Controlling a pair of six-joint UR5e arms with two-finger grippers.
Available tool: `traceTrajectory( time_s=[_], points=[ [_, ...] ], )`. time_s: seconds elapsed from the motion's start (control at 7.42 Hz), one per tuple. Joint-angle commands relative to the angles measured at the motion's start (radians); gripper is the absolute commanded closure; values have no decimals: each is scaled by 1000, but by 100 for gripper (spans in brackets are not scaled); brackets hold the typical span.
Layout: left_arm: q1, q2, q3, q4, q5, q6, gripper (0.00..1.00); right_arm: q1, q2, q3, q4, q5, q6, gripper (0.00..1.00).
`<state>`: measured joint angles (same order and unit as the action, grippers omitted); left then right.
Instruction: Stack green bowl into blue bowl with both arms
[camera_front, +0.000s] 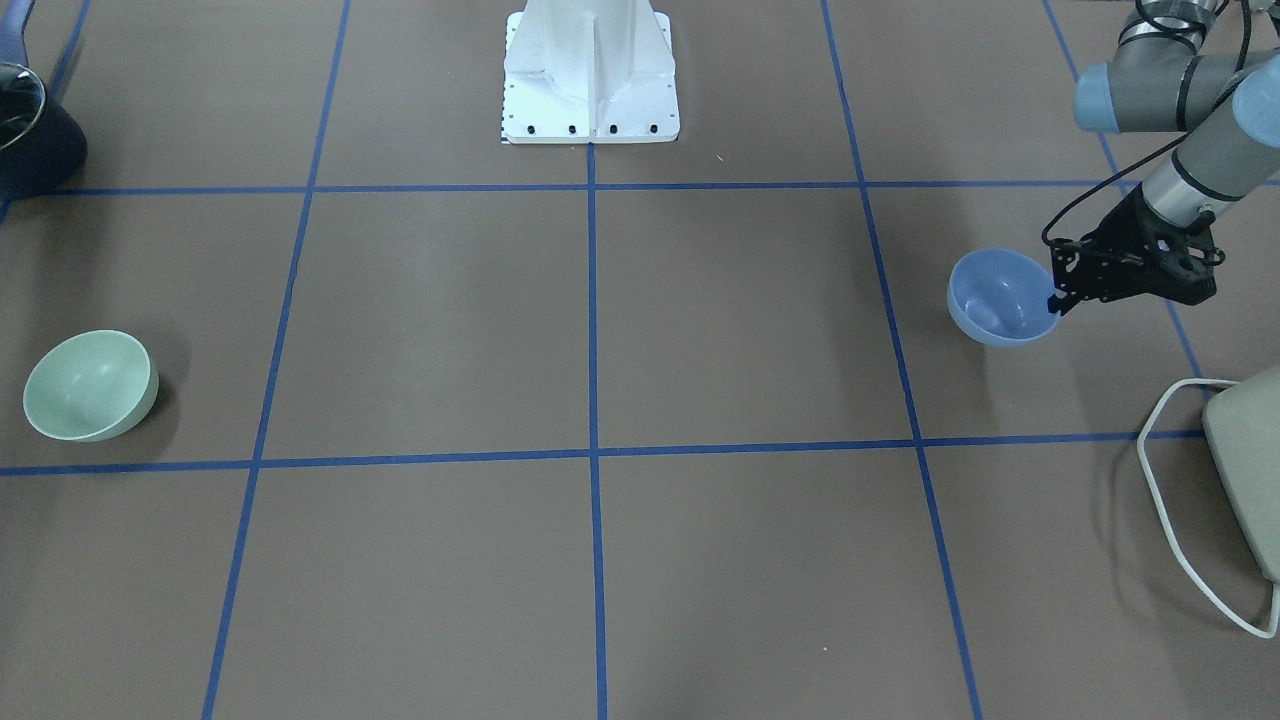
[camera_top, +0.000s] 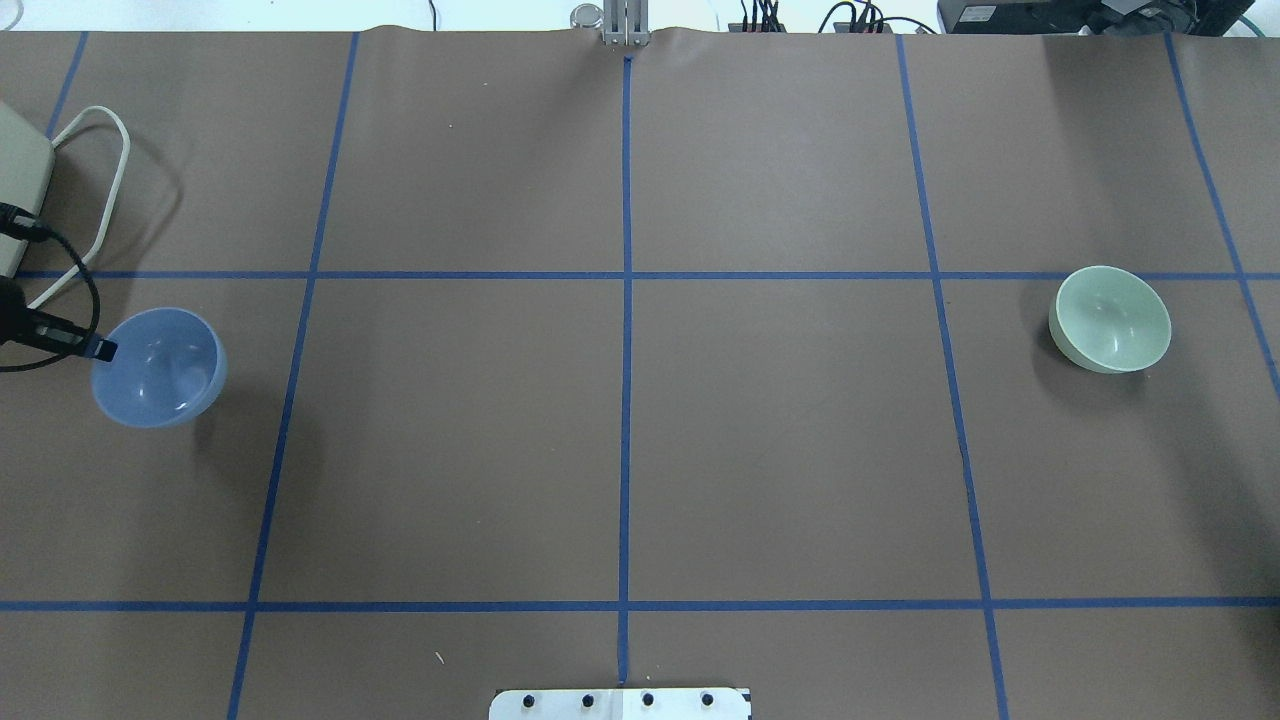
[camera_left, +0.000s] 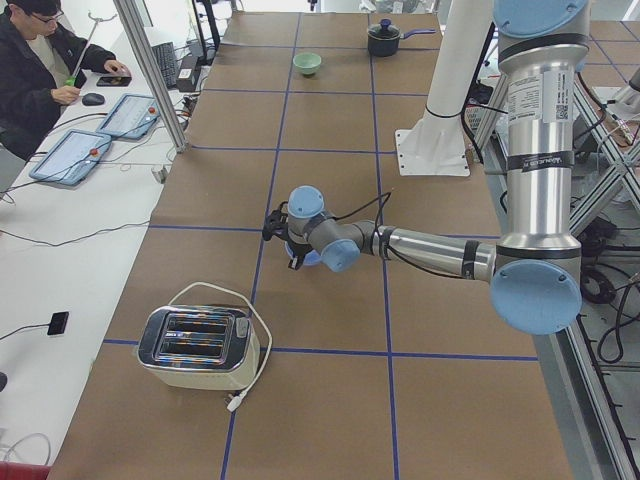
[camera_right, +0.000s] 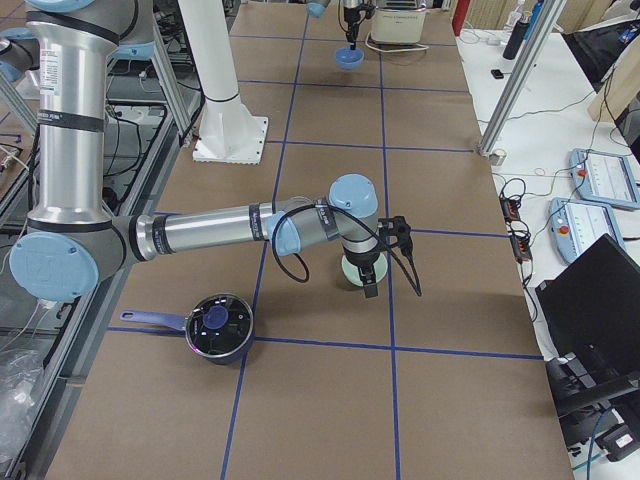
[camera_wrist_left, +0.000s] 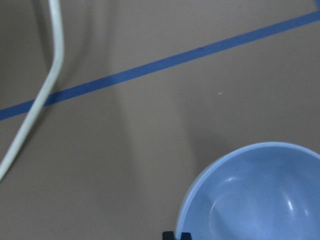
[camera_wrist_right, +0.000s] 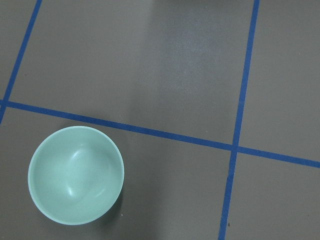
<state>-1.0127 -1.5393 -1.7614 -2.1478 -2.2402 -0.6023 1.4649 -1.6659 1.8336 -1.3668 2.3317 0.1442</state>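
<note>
The blue bowl will go down on the blue line running out from the white pedestal base (camera_front: 581, 325), set there by my left gripper.
The blue bowl (camera_front: 1000, 300) sits at my left end of the table, also in the overhead view (camera_top: 158, 366). My left gripper (camera_front: 1056, 300) is shut on its rim, seen at the overhead view's left edge (camera_top: 98, 348). In the left wrist view two fingertips (camera_wrist_left: 177, 235) pinch the blue bowl's (camera_wrist_left: 255, 195) rim. The bowl looks tilted and a little raised. The green bowl (camera_front: 90, 386) stands upright at the far right end (camera_top: 1110, 318). My right gripper (camera_right: 368, 284) shows only in the exterior right view, open over the green bowl (camera_right: 352, 272).
A toaster (camera_left: 195, 346) with a white cable (camera_front: 1170, 500) stands beyond the blue bowl at the left end. A black lidded pot (camera_right: 218, 325) stands near the green bowl, toward the robot. The white pedestal base (camera_front: 590, 70) is at the table's middle edge.
</note>
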Motion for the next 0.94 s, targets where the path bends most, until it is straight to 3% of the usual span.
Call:
traceTrajectory(
  time_s=[0.0,0.4,0.54,0.81],
  points=[
    [44,-190,-73,198,-16,-161,100,0,0,0,0,0,0,0],
    [307,-533,-46,470,169,-412,100,0,0,-4,0,0,2,0],
    [371,-644,9,530,222,-488,100,0,0,-5,0,0,2,0],
    [433,-784,158,522,283,-556,100,0,0,-5,0,0,2,0]
  ],
)
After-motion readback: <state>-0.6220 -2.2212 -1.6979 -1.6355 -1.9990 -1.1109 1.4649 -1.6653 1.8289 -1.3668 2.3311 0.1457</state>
